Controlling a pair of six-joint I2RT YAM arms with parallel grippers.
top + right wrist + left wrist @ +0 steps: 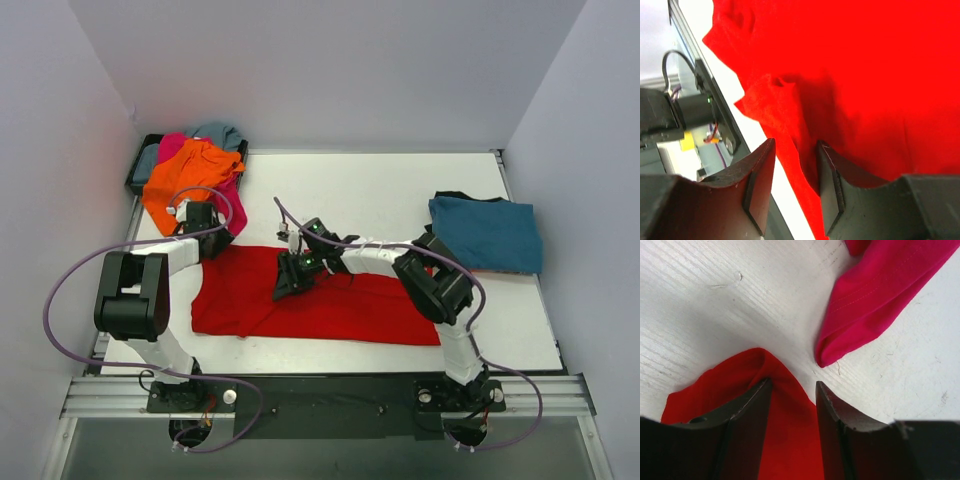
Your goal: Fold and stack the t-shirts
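Next, my left gripper will close empty above the red t-shirt, slightly in from its far corner (229, 266), the corner closest to the magenta sleeve, and then push the cloth with its shut fingers.
The bright red t-shirt (330, 300) lies spread flat at the table's near middle. My left gripper (207, 228) is down at its far-left corner. In the left wrist view this left gripper (792, 382) is open, with a humped corner of the red t-shirt (715, 390) running between the fingers. My right gripper (293, 278) is over the shirt's middle. In its own view the right gripper (796, 142) is open, and a raised fold of the red t-shirt (865, 65) lies against the right finger. A folded teal t-shirt (487, 233) rests at the right.
Orange (190, 175), magenta (175, 148) and grey-blue (215, 132) shirts are heaped over a black bin (135, 175) at the back left. A magenta sleeve (875, 295) lies just beyond the left fingers. Black cloth (455, 195) peeks out behind the teal shirt. A metal rail (330, 385) borders the near edge.
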